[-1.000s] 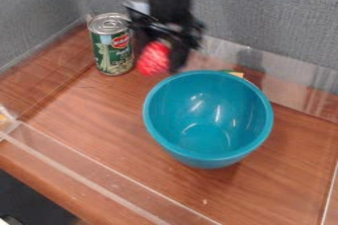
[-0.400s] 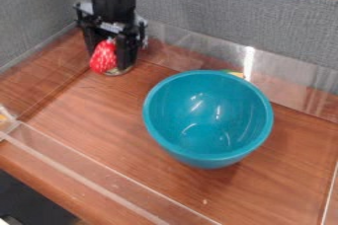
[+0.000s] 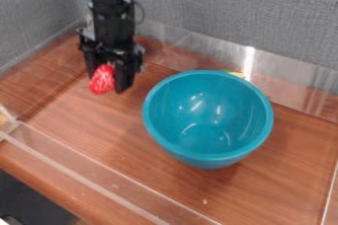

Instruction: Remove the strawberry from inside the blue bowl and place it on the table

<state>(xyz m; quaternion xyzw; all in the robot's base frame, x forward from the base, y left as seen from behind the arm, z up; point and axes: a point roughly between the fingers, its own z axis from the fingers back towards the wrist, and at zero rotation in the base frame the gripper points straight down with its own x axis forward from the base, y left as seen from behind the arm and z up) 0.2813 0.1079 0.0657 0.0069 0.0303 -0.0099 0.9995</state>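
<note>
I need to use my gripper to set the strawberry down on the bare wood [image 3: 103, 112] next to the blue bowl, leaving a small gap between it and the bowl's rim.
The small red strawberry [image 3: 99, 79] hangs between the dark fingers of my gripper [image 3: 109, 83], which points straight down and is shut on it. It sits low over the reddish-brown wooden table [image 3: 79, 130], to the left of the blue bowl [image 3: 208, 120]; I cannot tell whether it touches the wood. The large teal-blue bowl stands upright at the centre right, its glossy inside bare. Gripper and bowl are apart.
Clear plastic walls [image 3: 66, 160] line the table's edges in front and at the left, and a grey fabric wall stands behind. A bit of an orange-yellow item [image 3: 235, 73] peeks out behind the bowl's far rim.
The arm has moved left and down with the strawberry held, from near the bowl's far-left rim to low over the table left of the bowl, now covering the can.
</note>
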